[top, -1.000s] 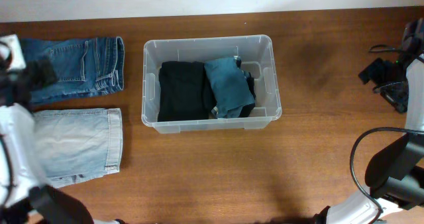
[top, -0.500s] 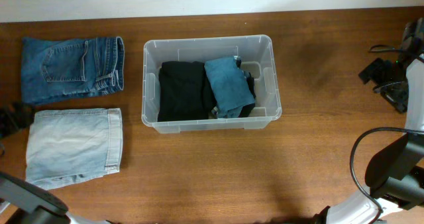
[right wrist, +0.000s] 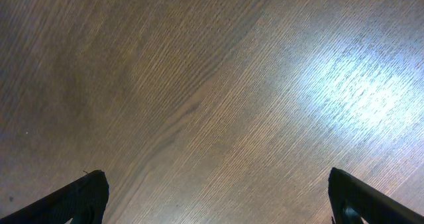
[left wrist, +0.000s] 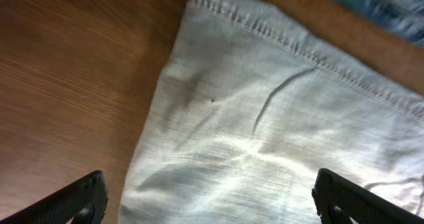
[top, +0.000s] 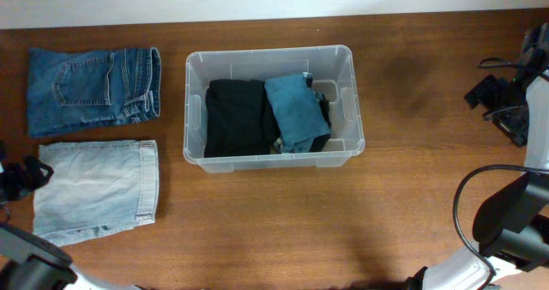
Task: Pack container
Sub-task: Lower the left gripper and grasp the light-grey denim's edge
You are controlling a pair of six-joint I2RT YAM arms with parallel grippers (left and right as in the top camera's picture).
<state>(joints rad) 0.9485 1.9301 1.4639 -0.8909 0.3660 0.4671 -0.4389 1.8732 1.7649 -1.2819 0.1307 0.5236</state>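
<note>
The light jeans have a side farthest from the clear plastic container. My left gripper should close there on the middle of the outer edge (top: 46, 185) (left wrist: 169, 196) of the jeans.
The clear plastic container (top: 196, 101) stands at the table's middle. It holds a folded black garment (top: 235, 117) and a folded teal-blue garment (top: 296, 110). Light-wash folded jeans (top: 96, 187) lie at the left front and fill the left wrist view (left wrist: 278, 131). Darker blue folded jeans (top: 90, 88) lie behind them. My left gripper (top: 26, 177) is open and empty, over the left edge of the light jeans (left wrist: 209, 201). My right gripper (top: 497, 101) is open and empty over bare table at the far right (right wrist: 215, 197).
The wooden table (top: 412, 196) runs to a pale wall at the back. Black cables (top: 467, 204) loop at the right front by the right arm's base.
My left arm has swung from over the dark jeans down to the left edge of the light jeans. The right arm has not moved.
</note>
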